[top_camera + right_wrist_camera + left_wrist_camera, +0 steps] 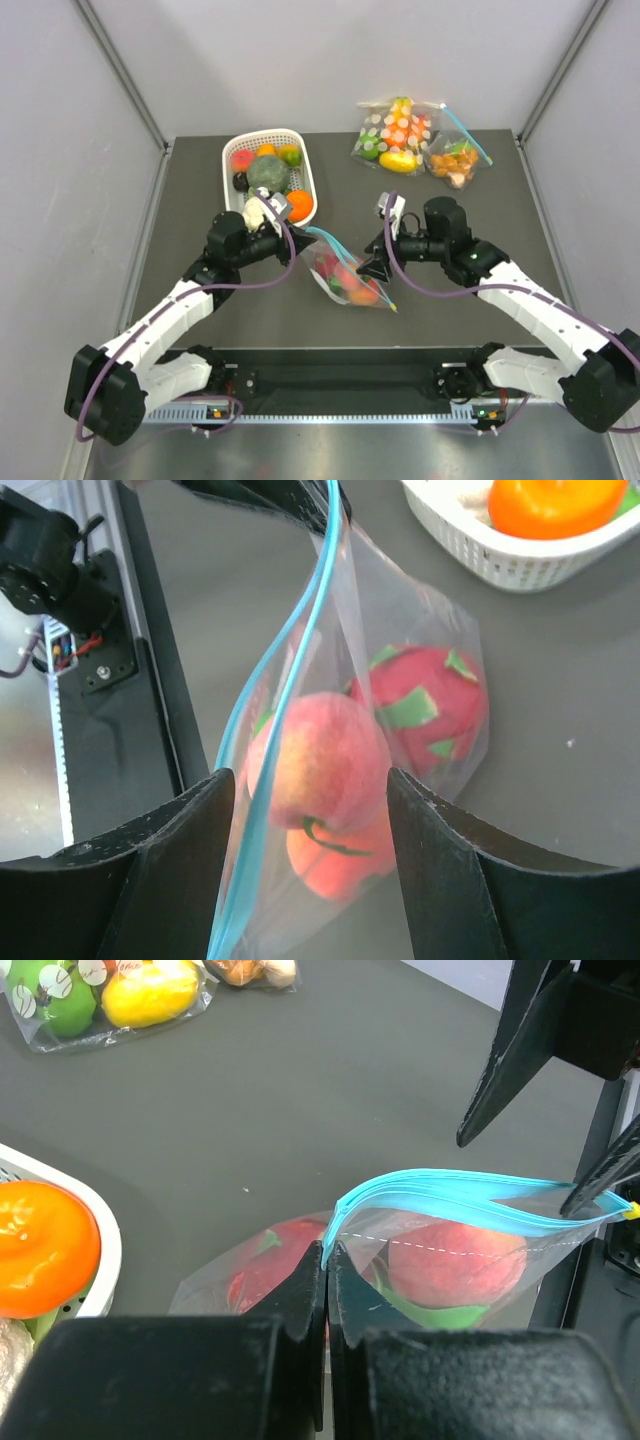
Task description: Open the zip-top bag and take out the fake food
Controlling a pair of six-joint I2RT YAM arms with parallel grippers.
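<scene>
I am holding the teal strip's end with my left gripper where both edges of the bag meet, so next I take one edge nearer the middle [465,1210] with it while my right gripper holds the other.
The zip-top bag [345,277] is clear with a teal zip strip [450,1195] and hangs slanted just above the table's middle. Inside it shows the fake food: a peach [320,755], a pink dragon fruit [428,702] and an orange-red fruit [335,865]. My left gripper [328,1250] is shut on the strip's end and holds that corner up. My right gripper [310,775] is open and straddles the bag's other end. The strip runs close to its left finger [200,825], and a gap shows on both sides.
A white basket [229,165] with cabbage, orange and other produce stands at the back left, close to my left wrist. A polka-dot bag [393,135] and a small bag of orange pieces [455,160] lie at the back right. Grey walls enclose the table.
</scene>
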